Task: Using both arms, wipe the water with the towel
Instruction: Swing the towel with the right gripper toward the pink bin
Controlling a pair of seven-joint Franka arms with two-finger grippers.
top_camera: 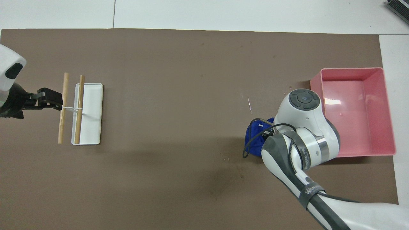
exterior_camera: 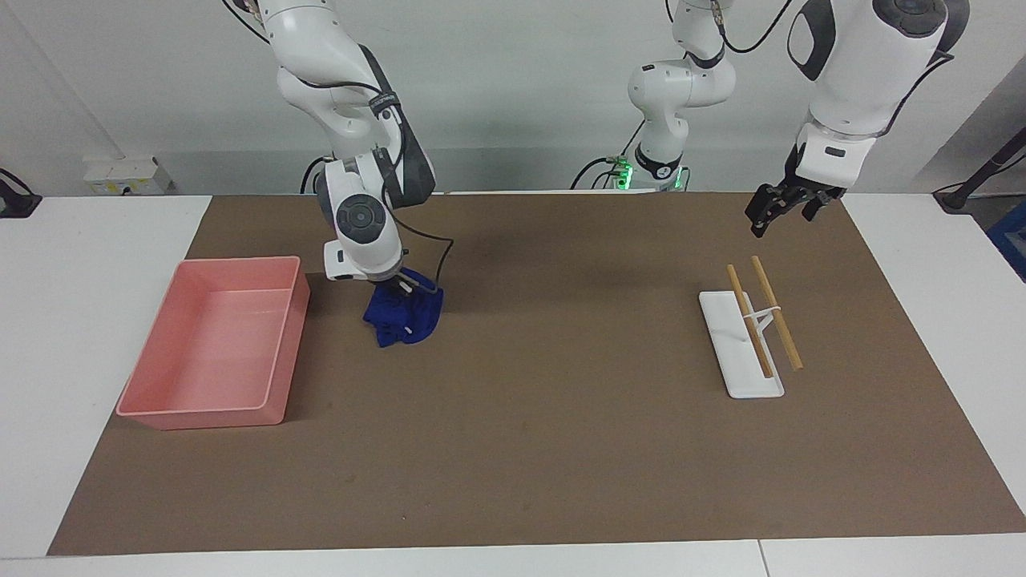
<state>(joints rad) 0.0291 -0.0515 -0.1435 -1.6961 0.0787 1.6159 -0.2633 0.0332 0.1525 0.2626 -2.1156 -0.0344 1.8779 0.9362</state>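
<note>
Next, my right gripper lets go of the blue towel inside the pink tray point(top_camera: 342, 132), close to the side of the tray that is toward the white rack.
The blue towel point(exterior_camera: 401, 320) lies bunched on the brown mat beside the pink tray point(exterior_camera: 210, 417), toward the middle of the table. My right gripper point(exterior_camera: 403, 298) is down on the towel's top and shut on it. In the overhead view my right wrist covers the gripper and only part of the towel point(top_camera: 254, 142) shows. The water point(top_camera: 249, 105) is a thin pale streak with tiny specks on the mat, just farther from the robots than the towel. My left gripper point(exterior_camera: 776, 212) is open, empty and raised over the mat by the white rack; it also shows in the overhead view point(top_camera: 48, 97).
The white rack with two wooden sticks point(exterior_camera: 741, 353) stands toward the left arm's end of the table point(top_camera: 91, 127). The pink tray point(top_camera: 351, 69) holds nothing. The brown mat point(exterior_camera: 561, 449) covers most of the table.
</note>
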